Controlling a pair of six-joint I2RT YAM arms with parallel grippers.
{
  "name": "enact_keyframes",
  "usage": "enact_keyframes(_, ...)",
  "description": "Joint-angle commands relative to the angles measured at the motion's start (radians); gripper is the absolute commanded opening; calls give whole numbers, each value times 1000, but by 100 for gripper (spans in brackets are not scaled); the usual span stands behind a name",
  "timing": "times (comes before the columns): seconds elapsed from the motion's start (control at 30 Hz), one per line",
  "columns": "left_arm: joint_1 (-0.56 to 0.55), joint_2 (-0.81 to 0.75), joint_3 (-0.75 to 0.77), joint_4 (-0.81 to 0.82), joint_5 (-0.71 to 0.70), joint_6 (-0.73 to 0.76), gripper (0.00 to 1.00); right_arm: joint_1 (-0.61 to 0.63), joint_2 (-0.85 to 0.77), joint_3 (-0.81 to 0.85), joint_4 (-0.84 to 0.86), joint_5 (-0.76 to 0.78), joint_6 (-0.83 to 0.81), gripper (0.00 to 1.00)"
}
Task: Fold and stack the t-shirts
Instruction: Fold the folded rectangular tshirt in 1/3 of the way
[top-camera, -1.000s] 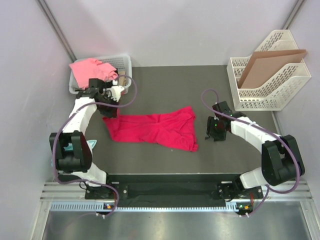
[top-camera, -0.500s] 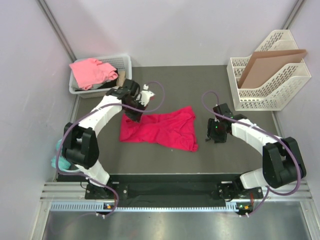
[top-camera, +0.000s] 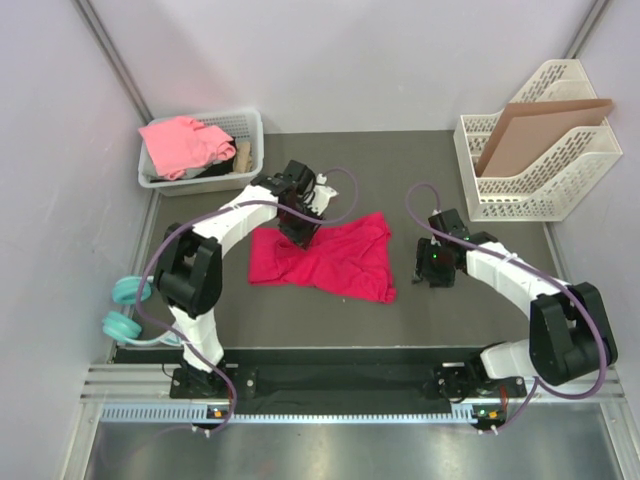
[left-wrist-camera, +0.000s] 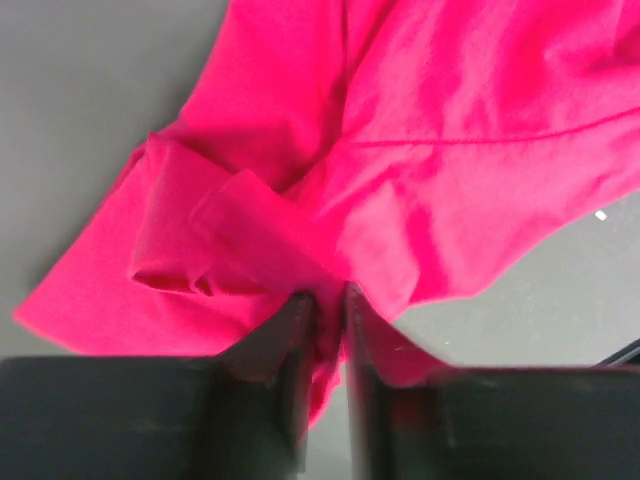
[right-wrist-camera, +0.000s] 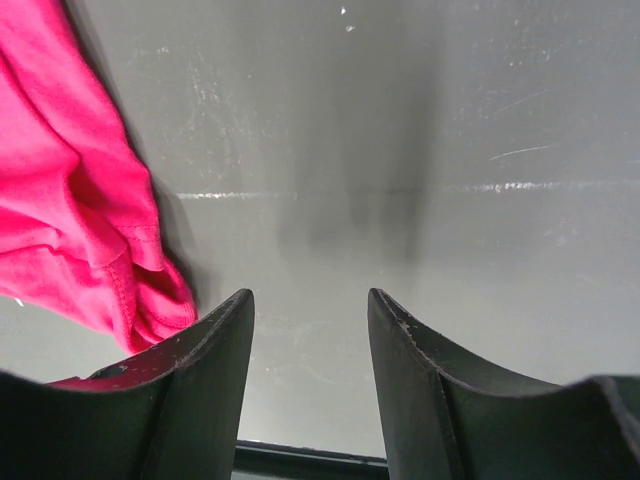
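My left gripper will release the bunched fold it pinches amid the crumpled crimson-red t-shirt and grip the t-shirt's end (top-camera: 258, 262) nearest the teal headphones.
A crimson-red t-shirt (top-camera: 330, 258) lies crumpled on the dark table in the top view. My left gripper (top-camera: 301, 232) is shut on its upper left part, and the cloth (left-wrist-camera: 400, 160) bunches between the fingers in the left wrist view. My right gripper (top-camera: 433, 270) is open and empty, low over the bare table just right of the shirt, whose hem (right-wrist-camera: 90, 250) shows at the left of the right wrist view. A salmon-pink t-shirt (top-camera: 180, 140) lies heaped in the white basket (top-camera: 254, 127) at the back left.
A white file rack (top-camera: 530, 165) holding a brown cardboard sheet (top-camera: 535, 125) stands at the back right. Teal headphones (top-camera: 128, 308) lie off the table's left edge, beside the left arm's base.
My left gripper has dragged the shirt's left side rightward, bunching the cloth towards the middle. More of the headphones has come into view. The right arm has barely moved.
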Motion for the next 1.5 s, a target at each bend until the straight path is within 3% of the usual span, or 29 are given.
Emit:
enact_keyframes(0.0,-29,34,51,1,92,-49,56,12,-35,5,10,-4,-9,49)
enact_keyframes(0.07,-31,25,61,-8,148,-67,92,12,-33,6,10,-4,-10,49)
enact_keyframes(0.2,-26,-10,104,-48,265,-74,98,10,-26,11,13,-4,-4,50)
enact_keyframes(0.4,87,-122,89,-44,402,-80,99,10,-26,17,7,5,-3,49)
enact_keyframes(0.53,283,-197,-69,70,312,-62,99,12,-32,26,-4,5,-3,49)
enact_keyframes(0.6,364,-188,-124,49,281,-2,98,15,-39,37,-6,1,-3,49)
enact_keyframes(0.67,399,-188,-175,49,237,27,97,22,-56,63,-10,-8,-1,49)
enact_keyframes(0.8,448,-207,-300,87,247,46,97,152,-30,182,16,-42,16,52)
enact_keyframes(1.0,448,-152,-330,130,293,-27,94,301,224,533,22,-57,42,57)
enact_keyframes(1.23,452,-161,-406,243,272,-63,91,329,592,856,56,-241,114,56)
enact_keyframes(1.47,452,-178,-457,297,307,-78,86,349,786,1080,42,-303,149,55)
